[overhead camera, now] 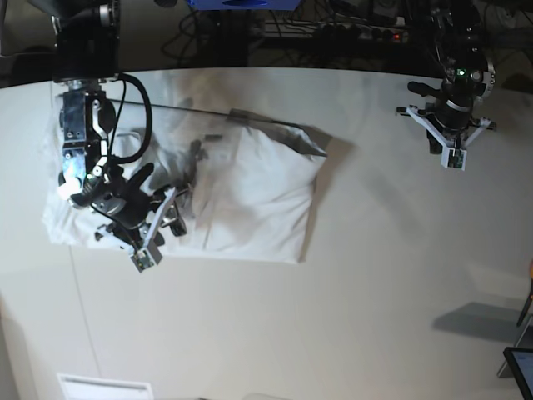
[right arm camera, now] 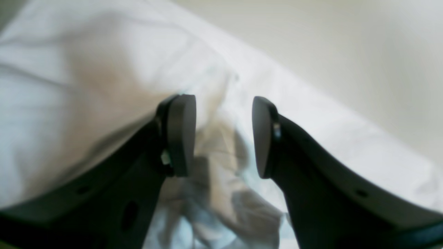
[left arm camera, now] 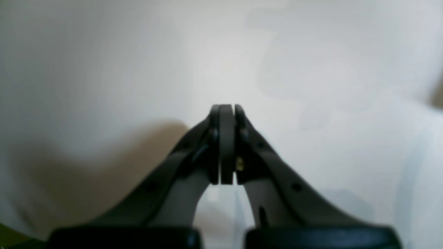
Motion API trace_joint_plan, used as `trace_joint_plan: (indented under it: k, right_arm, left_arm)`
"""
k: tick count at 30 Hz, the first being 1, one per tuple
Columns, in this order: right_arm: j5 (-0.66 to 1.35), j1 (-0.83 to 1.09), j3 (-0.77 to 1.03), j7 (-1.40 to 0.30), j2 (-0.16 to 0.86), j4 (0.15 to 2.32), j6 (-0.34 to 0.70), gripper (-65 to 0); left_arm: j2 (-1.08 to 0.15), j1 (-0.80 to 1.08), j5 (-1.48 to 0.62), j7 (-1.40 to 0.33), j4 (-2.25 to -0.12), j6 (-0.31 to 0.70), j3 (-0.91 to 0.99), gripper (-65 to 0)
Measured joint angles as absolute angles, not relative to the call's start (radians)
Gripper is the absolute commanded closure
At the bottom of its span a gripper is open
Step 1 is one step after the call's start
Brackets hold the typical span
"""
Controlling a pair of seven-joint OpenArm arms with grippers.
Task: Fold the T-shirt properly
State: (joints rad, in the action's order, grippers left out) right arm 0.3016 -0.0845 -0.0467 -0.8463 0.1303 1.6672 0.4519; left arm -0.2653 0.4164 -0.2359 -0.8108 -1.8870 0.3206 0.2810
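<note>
The folded part's edge nearest my base slants and gapes open, so my right gripper will leave the crumpled cloth and pinch the top layer point(overhead camera: 241, 137) there to straighten it.
The white T-shirt point(overhead camera: 258, 200) lies partly folded on the left half of the pale table point(overhead camera: 375, 275), its folded part forming a rough rectangle. My right gripper point(overhead camera: 176, 208) is low over the shirt's left part. In the right wrist view this gripper point(right arm camera: 224, 135) is open, and crumpled white T-shirt cloth point(right arm camera: 86, 86) lies loose under and between the pads. My left gripper point(overhead camera: 445, 117) hovers over bare table at the far right, well away from the shirt. Seen from the left wrist, the left gripper point(left arm camera: 226, 107) is shut with nothing between the pads.
Cables and dark equipment point(overhead camera: 333, 29) line the table's far edge. A white label point(overhead camera: 104, 387) sits near the front edge at the left. A dark object point(overhead camera: 518, 371) pokes in at the lower right, casting a shadow on the table.
</note>
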Motion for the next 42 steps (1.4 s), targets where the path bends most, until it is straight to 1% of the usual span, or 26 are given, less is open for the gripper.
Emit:
trace_joint_plan:
  k: [3, 5, 6, 8, 9, 10, 12, 13, 14, 15, 18, 19, 21, 23, 26, 27, 29, 32, 34, 35, 36, 38, 40, 42]
  right_arm:
    - [0.304, -0.019, -0.047, -0.838, 0.131, 1.851, 0.443, -25.8]
    - [0.308, 0.060, -0.049, -0.823, 0.132, 1.957, 0.445, -25.8]
    - [0.313, 0.118, -0.048, -0.816, 0.120, 1.990, 0.445, -25.8]
    - [0.304, 0.210, -0.054, -0.824, 0.078, 1.980, 0.445, -25.4]
    - [0.301, 0.242, -0.058, -0.802, 0.073, 1.970, 0.448, -24.4]
    - [0.302, 0.277, -0.059, -0.752, 0.074, 1.970, 0.456, -21.2]
    - [0.303, 0.324, -0.080, -0.651, 0.079, 1.977, 0.437, -12.8]
    - [0.302, 0.344, -0.101, -0.637, 0.087, 1.978, 0.438, -7.4]
    - [0.298, 0.359, -0.122, -0.637, 0.091, 1.977, 0.450, -3.9]
    - [0.298, 0.377, -0.146, -0.628, 0.090, 1.977, 0.444, -2.3]
    - [0.301, 0.426, -0.200, -0.625, 0.076, 1.977, 0.445, -5.8]
    - [0.304, 0.439, -0.214, -0.616, 0.076, 1.977, 0.446, -7.8]
    - [0.304, 0.460, -0.236, -0.567, 0.080, 1.977, 0.443, -12.8]
    - [0.301, 0.500, -0.271, -0.497, 0.081, 1.982, 0.426, -19.4]
    - [0.295, 0.556, -0.371, -0.466, 0.082, 1.983, 0.432, -30.0]
    - [0.297, 0.564, -0.396, -0.464, 0.080, 1.983, 0.439, -32.2]
    - [0.336, 0.568, -0.384, -0.445, 0.070, 1.983, 0.454, -33.2]
    - [0.358, 0.533, -0.343, -0.446, 0.089, 1.978, 0.398, -33.2]
    - [0.361, 0.501, -0.338, -0.450, 0.097, 1.972, 0.389, -33.2]
    - [0.361, 0.493, -0.336, -0.447, 0.091, 1.970, 0.352, -33.2]
    - [0.343, 0.490, -0.331, -0.446, 0.086, 1.964, 0.311, -33.2]
    - [0.245, 0.480, -0.331, -0.457, 0.081, 1.949, 0.228, -33.2]
    - [0.156, 0.477, -0.323, -0.459, 0.091, 1.944, 0.184, -33.2]
    - [0.093, 0.478, -0.320, -0.455, 0.096, 1.943, 0.146, -33.2]
  left_arm:
    - [-0.264, 0.419, -0.236, -0.807, -1.890, 0.445, 0.281, 0.0]
    - [-0.244, 0.416, -0.235, -0.799, -1.892, 0.488, 0.282, 0.0]
    - [-0.224, 0.417, -0.223, -0.799, -1.892, 0.507, 0.282, 0.0]
    - [-0.202, 0.422, -0.220, -0.785, -1.892, 0.538, 0.280, 0.0]
    - [-0.199, 0.426, -0.223, -0.754, -1.892, 0.554, 0.279, 0.0]
    - [-0.194, 0.435, -0.224, -0.696, -1.891, 0.550, 0.279, 0.0]
    - [-0.197, 0.455, -0.221, -0.611, -1.891, 0.550, 0.280, 0.0]
    - [-0.197, 0.467, -0.221, -0.590, -1.891, 0.549, 0.279, 0.0]
    - [-0.199, 0.473, -0.212, -0.587, -1.890, 0.548, 0.268, 0.0]
    - [-0.202, 0.476, -0.188, -0.585, -1.886, 0.547, 0.253, 0.0]
    - [-0.193, 0.466, -0.054, -0.561, -1.849, 0.548, 0.244, 0.0]
    - [-0.188, 0.466, 0.001, -0.563, -1.831, 0.546, 0.244, 0.0]
    - [-0.178, 0.472, 0.045, -0.525, -1.797, 0.538, 0.255, 0.0]
    - [-0.177, 0.467, 0.075, -0.508, -1.777, 0.529, 0.256, 0.0]
    - [-0.177, 0.455, 0.058, -0.486, -1.752, 0.534, 0.280, 0.0]
    - [-0.172, 0.452, 0.055, -0.483, -1.749, 0.536, 0.297, 0.0]
    - [-0.171, 0.452, 0.056, -0.490, -1.745, 0.531, 0.316, 0.0]
    - [-0.179, 0.443, 0.004, -0.520, -1.744, 0.535, 0.328, 0.0]
    - [-0.180, 0.438, -0.023, -0.539, -1.747, 0.535, 0.327, 0.0]
    - [-0.179, 0.438, -0.047, -0.543, -1.752, 0.535, 0.318, 0.0]
    - [-0.178, 0.439, -0.067, -0.544, -1.757, 0.541, 0.311, 0.0]
    - [-0.183, 0.439, -0.089, -0.553, -1.773, 0.574, 0.286, 0.0]
    - [-0.189, 0.448, -0.105, -0.523, -1.807, 0.609, 0.260, 0.0]
    - [-0.185, 0.464, -0.121, -0.475, -1.858, 0.622, 0.236, 0.0]
